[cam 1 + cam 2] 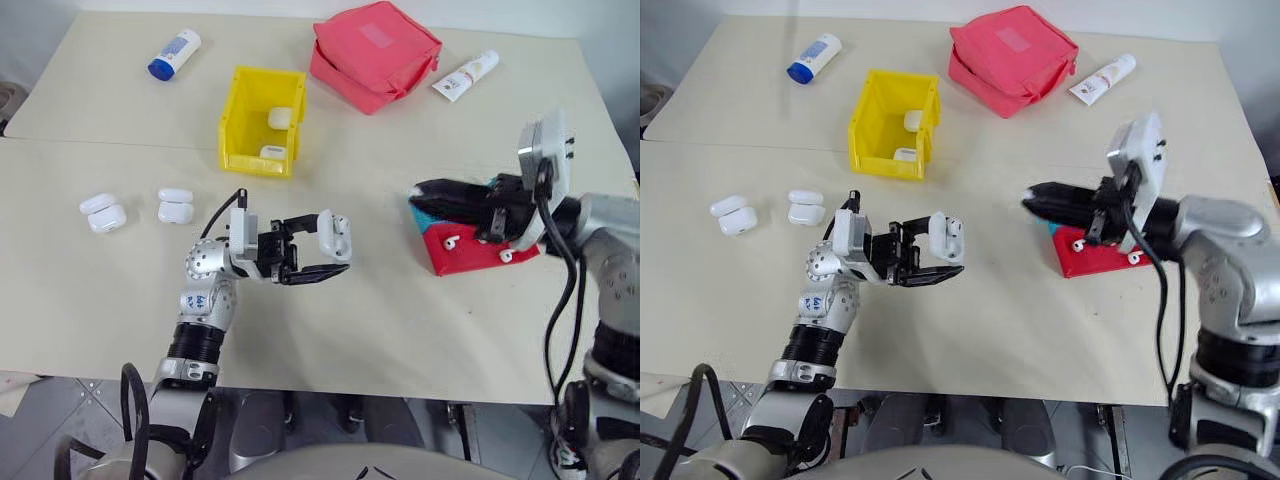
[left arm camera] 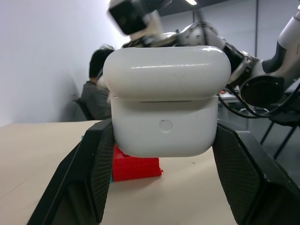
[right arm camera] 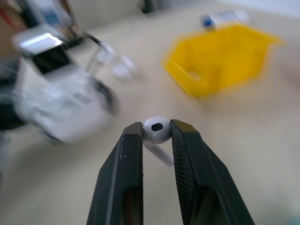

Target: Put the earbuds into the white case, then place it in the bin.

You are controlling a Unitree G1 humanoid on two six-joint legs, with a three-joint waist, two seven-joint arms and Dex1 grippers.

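Note:
Next, my right gripper releases the earbud, now held above the bare table beside the red tray, inside the open white case [image 1: 341, 237] [image 3: 70, 102], which my left gripper is holding up above the table.
My left gripper [image 1: 335, 245] is shut on a white case [image 1: 337, 236], held above the table's middle with the fingers pointing right. The left wrist view has the case [image 2: 164, 101] clamped between both pads, lid up. The right gripper [image 1: 1028, 203] points left past the red tray's edge, above the bare table, and is shut on one earbud [image 3: 156, 130], its stem hanging below the pads. More earbuds [image 1: 1077, 241] lie on the red tray. The yellow bin [image 1: 240, 110] stands at the back centre, holding two white cases [image 1: 279, 117].
Two white cases [image 1: 103, 212] [image 1: 175, 206] lie open on the table's left. A pink-red pouch [image 1: 375, 55] sits at the back, with a blue-capped bottle [image 1: 174, 53] and a white tube [image 1: 466, 76] on either side. A teal tray [image 1: 428, 217] lies behind the red one. A person [image 2: 96, 89] sits beyond the table.

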